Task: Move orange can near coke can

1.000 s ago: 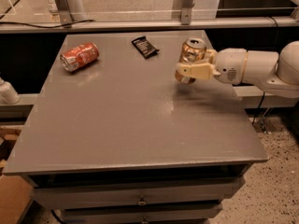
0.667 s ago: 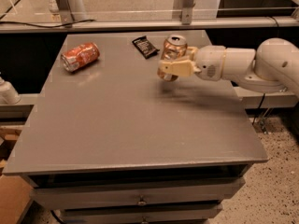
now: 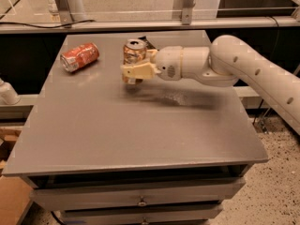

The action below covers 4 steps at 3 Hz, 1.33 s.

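Note:
The orange can, now held slightly above the back middle, will be set down by my gripper upright on the grey table (image 3: 101, 72), close beside the end of the coke can that faces my gripper.
The orange can (image 3: 134, 56) is golden-bronze with a silver top. It stands upright and is held slightly above the grey table (image 3: 136, 125) at the back middle. My gripper (image 3: 136, 68) reaches in from the right on a white arm and is shut on this can. The coke can (image 3: 80, 56), red-orange with white markings, lies on its side at the table's back left. It is about a can's length to the left of the orange can.
A small black wrapper (image 3: 145, 40) lies just behind the held can and is mostly hidden by it. A metal rail (image 3: 140, 25) with posts runs behind the table. Drawers (image 3: 140, 198) sit under the table's front edge. A cardboard box (image 3: 11, 200) is at the lower left.
My gripper has carried the orange can leftward across the back of the table, from the right side toward the coke can. The coke can has not moved.

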### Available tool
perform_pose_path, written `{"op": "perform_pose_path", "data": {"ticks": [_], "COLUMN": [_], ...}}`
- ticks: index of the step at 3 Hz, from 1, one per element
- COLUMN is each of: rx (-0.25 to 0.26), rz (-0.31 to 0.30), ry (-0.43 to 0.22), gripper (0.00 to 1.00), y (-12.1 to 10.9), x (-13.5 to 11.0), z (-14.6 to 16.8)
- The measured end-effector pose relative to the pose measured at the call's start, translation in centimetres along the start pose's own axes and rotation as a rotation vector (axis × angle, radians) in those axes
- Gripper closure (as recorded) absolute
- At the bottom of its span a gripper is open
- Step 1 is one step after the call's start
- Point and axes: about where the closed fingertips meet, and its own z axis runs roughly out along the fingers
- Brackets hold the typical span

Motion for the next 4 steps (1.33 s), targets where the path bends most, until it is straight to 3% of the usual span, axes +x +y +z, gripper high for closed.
{"op": "perform_pose_path", "data": {"ticks": [1, 2, 4], "rx": [-0.042, -0.051, -0.022], "rz": [-0.022, -0.031, -0.014], "ry": [0.015, 0.027, 0.05], "gripper": [1.0, 1.0, 1.0], "y": [-0.1, -1.6, -5.3], "x": [-0.6, -1.0, -1.0], "z": [4.1, 7.0, 11.6]}}
